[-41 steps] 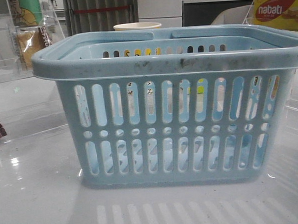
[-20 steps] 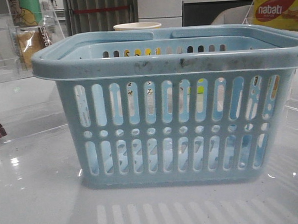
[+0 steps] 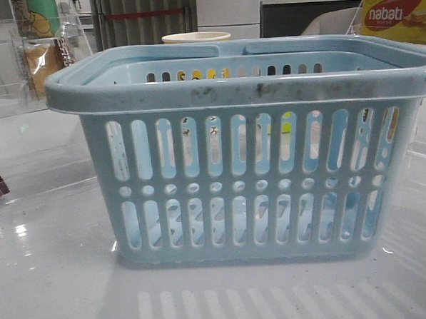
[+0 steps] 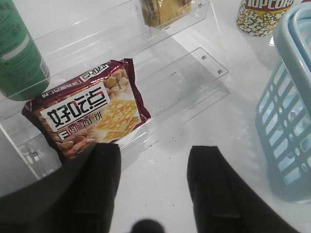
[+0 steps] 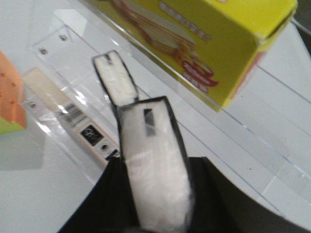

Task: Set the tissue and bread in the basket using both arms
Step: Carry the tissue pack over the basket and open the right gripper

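Note:
The robot's right gripper needs to release the tissue high above the middle of the pale-blue basket's bottom [image 3: 276,187], behind the slotted front side of the basket.
The pale-blue basket [image 3: 250,186] fills the middle of the front view; neither gripper shows there. The bread [image 3: 40,65] stands in its clear wrapper on an acrylic shelf at the far left, and the left wrist view catches the bread [image 4: 163,9] at its edge. My left gripper [image 4: 154,150] is open above bare table, between a dark red cracker packet [image 4: 87,109] and the basket [image 4: 289,111]. My right gripper [image 5: 158,167] is shut on the tissue [image 5: 153,170], a white pack with black edges.
A yellow nabati box [image 5: 194,43] lies on a clear acrylic shelf [image 5: 73,104] just beyond the tissue, with an orange block [image 5: 9,94] to one side. A green can [image 4: 19,53] and a popcorn cup [image 4: 260,17] stand near the left gripper.

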You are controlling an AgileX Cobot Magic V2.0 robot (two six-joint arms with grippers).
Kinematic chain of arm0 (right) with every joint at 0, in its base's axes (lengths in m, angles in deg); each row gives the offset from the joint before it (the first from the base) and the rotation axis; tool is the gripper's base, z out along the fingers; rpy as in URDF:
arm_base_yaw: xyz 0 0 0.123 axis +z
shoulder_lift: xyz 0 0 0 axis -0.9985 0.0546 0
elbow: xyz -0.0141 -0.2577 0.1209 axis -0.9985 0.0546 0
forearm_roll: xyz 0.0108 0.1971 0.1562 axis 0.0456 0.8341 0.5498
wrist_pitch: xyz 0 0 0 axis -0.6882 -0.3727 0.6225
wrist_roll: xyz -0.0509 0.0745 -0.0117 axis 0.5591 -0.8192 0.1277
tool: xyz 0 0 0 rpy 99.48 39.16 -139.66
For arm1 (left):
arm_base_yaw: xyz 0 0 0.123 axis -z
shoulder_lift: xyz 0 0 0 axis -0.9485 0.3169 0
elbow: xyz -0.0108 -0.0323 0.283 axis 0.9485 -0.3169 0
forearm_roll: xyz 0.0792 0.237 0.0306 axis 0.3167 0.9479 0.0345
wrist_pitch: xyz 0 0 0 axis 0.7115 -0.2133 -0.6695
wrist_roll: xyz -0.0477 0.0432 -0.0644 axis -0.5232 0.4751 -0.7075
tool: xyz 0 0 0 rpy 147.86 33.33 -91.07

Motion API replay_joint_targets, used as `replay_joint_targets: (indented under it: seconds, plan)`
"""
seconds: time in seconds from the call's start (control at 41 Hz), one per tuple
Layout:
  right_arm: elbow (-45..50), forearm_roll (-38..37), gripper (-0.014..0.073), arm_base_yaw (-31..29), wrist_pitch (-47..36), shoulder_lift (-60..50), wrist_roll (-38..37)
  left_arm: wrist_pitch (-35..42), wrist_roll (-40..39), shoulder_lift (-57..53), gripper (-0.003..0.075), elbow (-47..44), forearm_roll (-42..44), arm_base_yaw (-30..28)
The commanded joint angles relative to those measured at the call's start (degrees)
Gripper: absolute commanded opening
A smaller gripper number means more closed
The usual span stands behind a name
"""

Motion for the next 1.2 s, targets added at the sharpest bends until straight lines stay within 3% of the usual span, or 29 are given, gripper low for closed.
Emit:
replay_joint_targets:
  seconds: [0.0, 0.415, 0.659, 0.732, 0.951, 1.171]
  plan:
    - [-2.3, -0.7, 0.0138, 3.4, -0.5, -7.2, 0.5, 3.8, -0.4, -0.1, 0.0381, 1.7, -0.5, 0.3]
    - [-2.2, 3.7, 0.0138, 26.1, 12.3, -16.3, 0.5, 3.8, -0.4, -0.1, 0.0381, 1.7, -0.5, 0.3]
    - [2.0, 4.1, 0.0141, 34.9, 8.8, -14.9, 0.5, 3.8, -0.4, -0.1, 0.0381, 1.7, -0.5, 0.3]
    - [2.5, 4.1, 0.019, 35.5, 8.8, -13.8, 0.5, 3.8, -0.4, -0.1, 0.0381, 1.7, -0.5, 0.3]
    - [2.5, 3.8, 0.0549, 35.5, 9.2, -12.4, 0.5, 3.8, -0.4, -0.1, 0.0381, 1.7, -0.5, 0.3]
    - [3.7, 3.1, 0.0574, 35.5, 12.3, -18.9, 0.5, 4.7, -0.4, -0.1, 0.0381, 1.7, -0.5, 0.3]
